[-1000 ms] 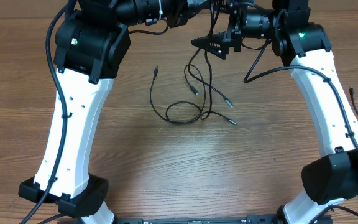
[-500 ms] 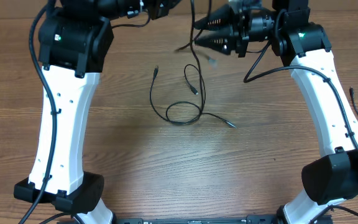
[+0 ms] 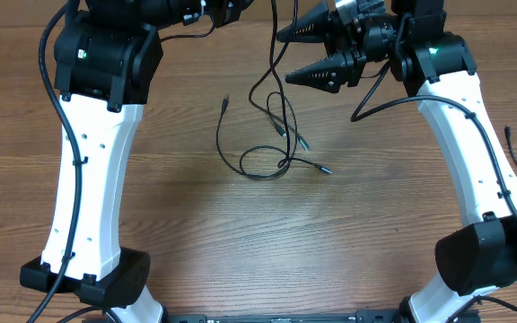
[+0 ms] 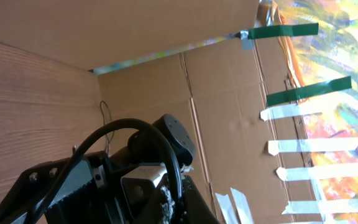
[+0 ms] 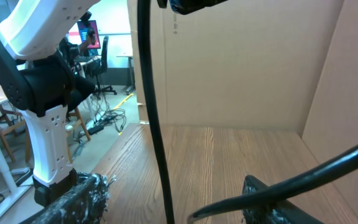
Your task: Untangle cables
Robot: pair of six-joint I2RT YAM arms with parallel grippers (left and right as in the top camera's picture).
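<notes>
Next, my right gripper takes hold of the raised part of the cord (image 3: 275, 68) and carries the cord clear, since the cord in my left gripper trails across the looped cable.
The cables (image 3: 264, 162) lie mid-table as thin black cords: a loop with plug ends (image 3: 226, 100) spread to the left and right. Two strands (image 3: 270, 54) rise from the tangle to the top edge. My left gripper (image 4: 176, 200) is shut on the raised black cable (image 4: 135, 127), and is out of frame in the overhead view. My right gripper (image 3: 282, 58) is partly open at the back, its two fingers on either side of one raised strand without touching it. In the right wrist view the strand (image 5: 156, 124) hangs between the fingers (image 5: 73, 196).
Cardboard walls (image 4: 229, 106) with tape strips stand behind the table. The white left arm (image 3: 92, 179) and right arm (image 3: 474, 144) flank the tangle. A second strand of the raised cable crosses the right arm's wrist view. Another black wire (image 3: 514, 148) lies at the right edge.
The right gripper's fingers closed partway. The left arm moved left. The plug ends on the right shifted a little to the left.
</notes>
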